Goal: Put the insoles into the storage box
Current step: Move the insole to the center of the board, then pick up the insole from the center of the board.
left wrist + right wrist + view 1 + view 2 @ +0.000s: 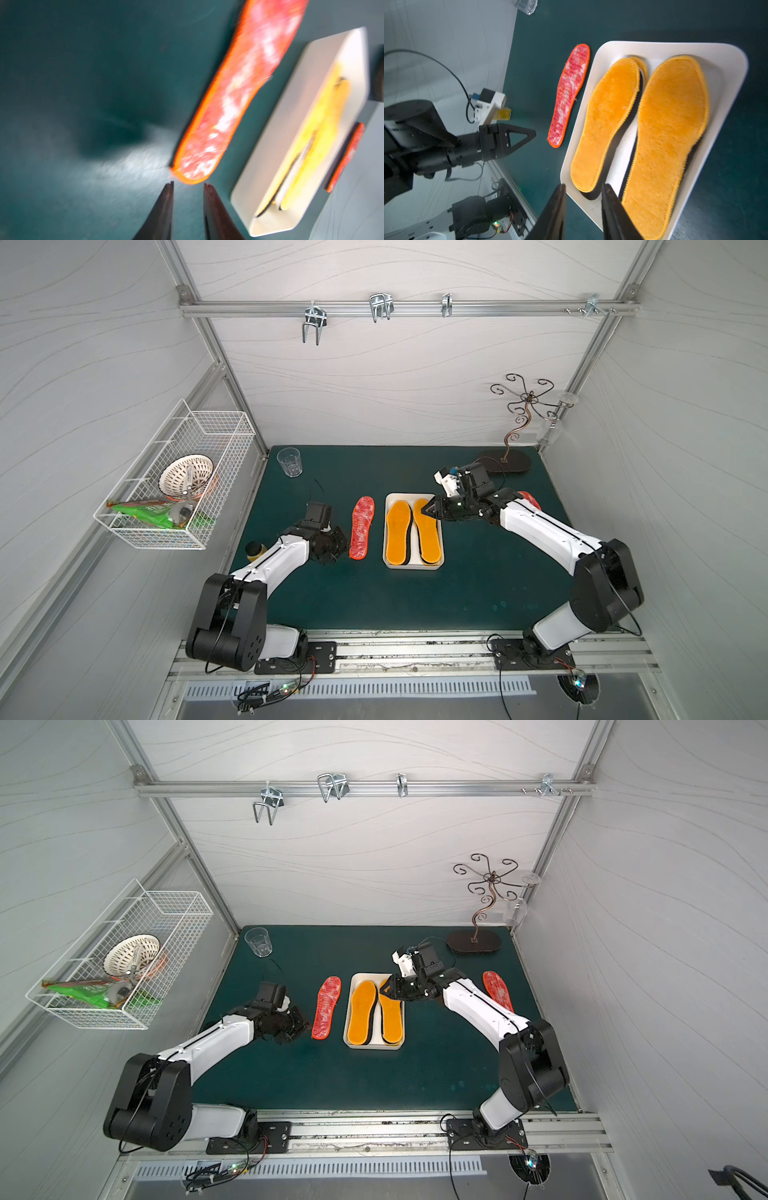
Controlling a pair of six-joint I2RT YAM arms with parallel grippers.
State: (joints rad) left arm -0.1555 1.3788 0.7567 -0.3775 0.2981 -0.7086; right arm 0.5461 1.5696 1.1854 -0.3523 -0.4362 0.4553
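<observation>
I will move my left gripper along from the red insole's near end, where it is now, and pinch the insole's long edge (354,514) past the middle before I lift it.
The white storage box (413,566) (374,1046) sits mid-table. In it lie two orange-yellow insoles (398,531) (427,536) side by side, with black edges (591,195) showing beneath them. A red mottled insole (362,526) (327,1006) (571,93) lies flat left of the box. A second red insole (530,498) (497,990) lies to the right, partly behind my right arm. My left gripper (343,545) (188,184) is open and empty, its tips just short of the near end of the red insole (239,99). My right gripper (428,510) (583,187) hangs open and empty over the box's far right corner.
A clear glass (289,461) stands at the back left. A metal scroll stand (505,460) with a dark oval base stands at the back right. A small yellow jar (255,549) sits beside my left arm. A wire basket (174,485) hangs on the left wall.
</observation>
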